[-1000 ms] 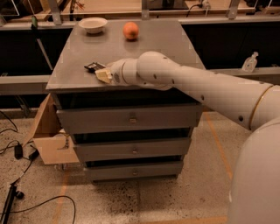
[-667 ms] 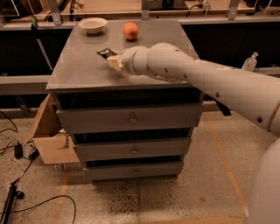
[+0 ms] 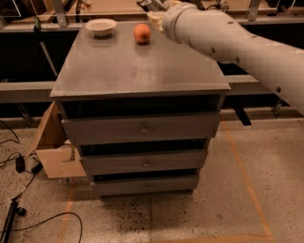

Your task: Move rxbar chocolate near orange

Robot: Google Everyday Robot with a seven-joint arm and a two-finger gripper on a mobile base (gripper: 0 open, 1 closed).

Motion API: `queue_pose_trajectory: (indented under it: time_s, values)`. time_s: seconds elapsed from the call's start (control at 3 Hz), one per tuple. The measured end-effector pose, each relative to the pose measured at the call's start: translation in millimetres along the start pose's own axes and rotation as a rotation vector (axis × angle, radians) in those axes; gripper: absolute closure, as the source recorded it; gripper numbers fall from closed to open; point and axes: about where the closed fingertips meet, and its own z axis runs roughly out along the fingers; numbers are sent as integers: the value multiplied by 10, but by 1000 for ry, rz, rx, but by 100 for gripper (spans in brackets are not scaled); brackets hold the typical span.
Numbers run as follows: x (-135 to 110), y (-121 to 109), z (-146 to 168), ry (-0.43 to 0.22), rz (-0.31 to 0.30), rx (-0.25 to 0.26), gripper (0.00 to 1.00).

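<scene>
My gripper needs to release the rxbar chocolate close beside the orange (image 3: 153,38), on the orange's side away from the white bowl.
The orange (image 3: 142,33) sits at the back of the grey cabinet top (image 3: 137,71), right of centre. My gripper (image 3: 155,16) hangs just behind and to the right of the orange, above the back edge, at the end of my white arm (image 3: 228,42). It is shut on the rxbar chocolate (image 3: 146,4), a small dark flat bar that sticks out up and to the left of the gripper, partly lost against the dark clutter behind. The bar is held in the air, a short way above the orange.
A shallow white bowl (image 3: 100,26) stands at the back left of the cabinet top. The cabinet has three drawers (image 3: 142,128). A cardboard box (image 3: 52,152) and cables (image 3: 19,166) lie on the floor at the left. Benches run behind.
My gripper has carried the dark bar from the left-middle of the cabinet top toward the back right, ending beside the orange. The camera view has not moved.
</scene>
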Motion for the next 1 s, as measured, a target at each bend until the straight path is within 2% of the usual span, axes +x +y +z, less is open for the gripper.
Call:
queue_pose_trajectory:
  time_s: [0.33,0.67,1.0]
  values:
    - [38,-298,6,3,16,33,100]
    - [316,-453,165,36,118,7,100]
    - [636,-507,454,79,215,-35,100]
